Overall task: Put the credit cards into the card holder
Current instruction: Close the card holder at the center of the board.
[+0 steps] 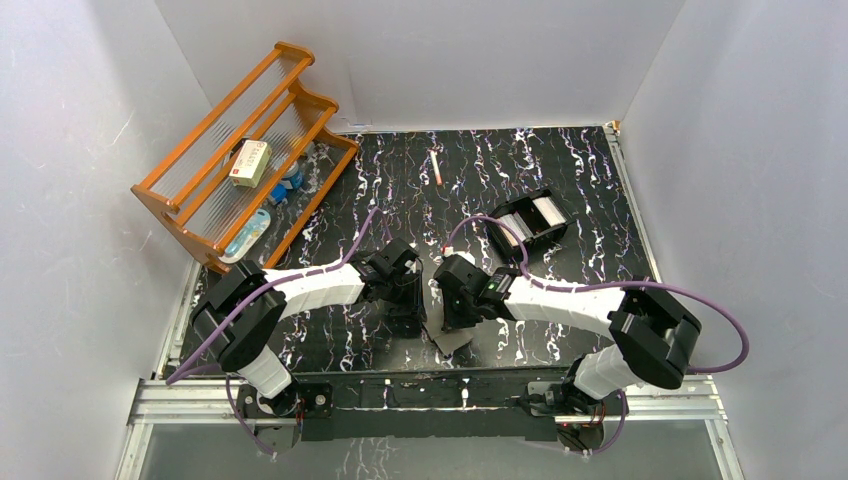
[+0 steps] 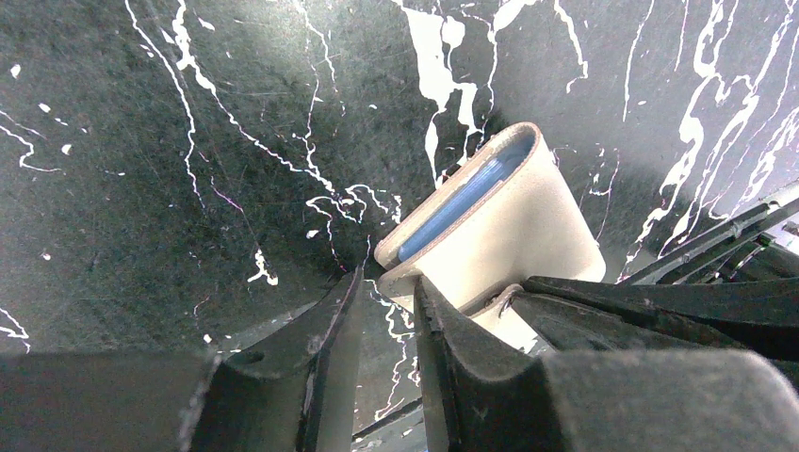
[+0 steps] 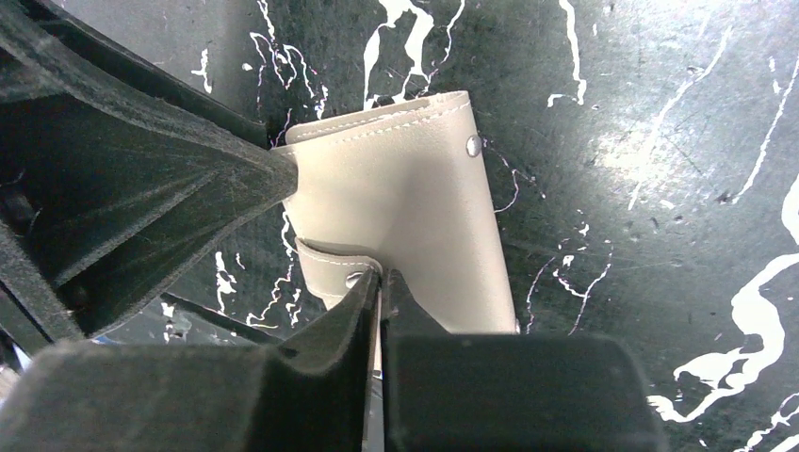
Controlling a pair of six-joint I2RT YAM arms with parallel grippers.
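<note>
My left gripper sits at the card holder's corner, far from the snap, so next my left gripper should move to the strap's end [image 3: 367, 261] with my right gripper alongside.
The card holder [image 1: 455, 342] is a grey-beige folding wallet at the near middle of the table. In the left wrist view it [image 2: 528, 226] gapes a little and shows a blue inside. My right gripper [image 3: 380, 273] is shut on its snap strap, over the holder [image 3: 405, 198]. My left gripper [image 2: 388, 278] is narrowly open, with its tips at the holder's open corner and table showing between its fingers. Both grippers meet over the holder in the top view, left [image 1: 408, 318] and right [image 1: 450, 318]. White credit cards [image 1: 545, 208] lie in a black tray [image 1: 500, 240] behind the right arm.
A wooden rack [image 1: 190, 205] stands at the far left with a cream box [image 1: 250, 162] and small blue items on it. A thin pale stick [image 1: 436, 167] lies at the far middle. White walls close in three sides.
</note>
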